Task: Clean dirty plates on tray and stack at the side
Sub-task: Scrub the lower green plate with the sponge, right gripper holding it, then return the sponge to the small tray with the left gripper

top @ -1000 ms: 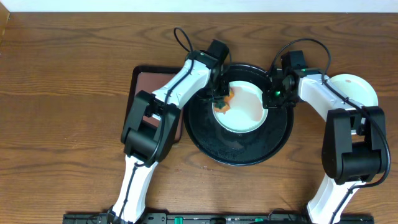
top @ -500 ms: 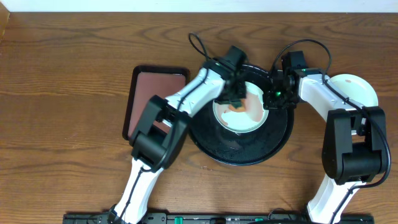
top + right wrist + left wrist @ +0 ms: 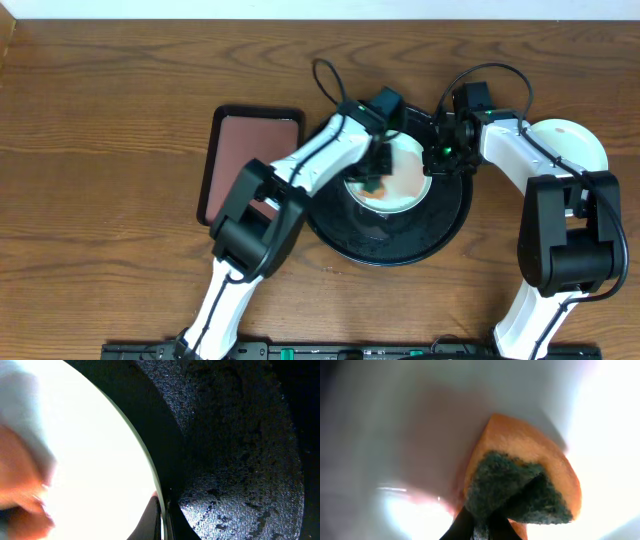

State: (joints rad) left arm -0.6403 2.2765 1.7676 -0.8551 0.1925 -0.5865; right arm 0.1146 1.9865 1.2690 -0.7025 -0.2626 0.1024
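Next, my left gripper lifts the orange sponge off the plate, carries it across and then lets go of it over the middle of the black-rimmed maroon tray (image 3: 242,174).
A pale mint plate (image 3: 410,160) lies on the round black tray (image 3: 390,240) and carries a reddish smear. My left gripper (image 3: 378,176) is shut on an orange sponge (image 3: 372,189) with a dark green scouring side and presses it on the plate. In the left wrist view the sponge (image 3: 520,480) sits in the jaws (image 3: 482,527) against the plate (image 3: 395,425). My right gripper (image 3: 433,163) is shut on the plate's right rim. In the right wrist view its fingers (image 3: 162,512) pinch the plate (image 3: 75,435) above the tray (image 3: 240,460). A pale plate (image 3: 575,140) lies on the table at the right.
A rectangular black-rimmed maroon tray (image 3: 250,150) lies left of the black tray. The left arm crosses over its right edge. Brown wooden table (image 3: 100,200) surrounds everything.
My left gripper has slid the sponge from the plate's left edge toward its middle and slightly nearer. A reddish smear now shows on the plate. The right gripper has not moved.
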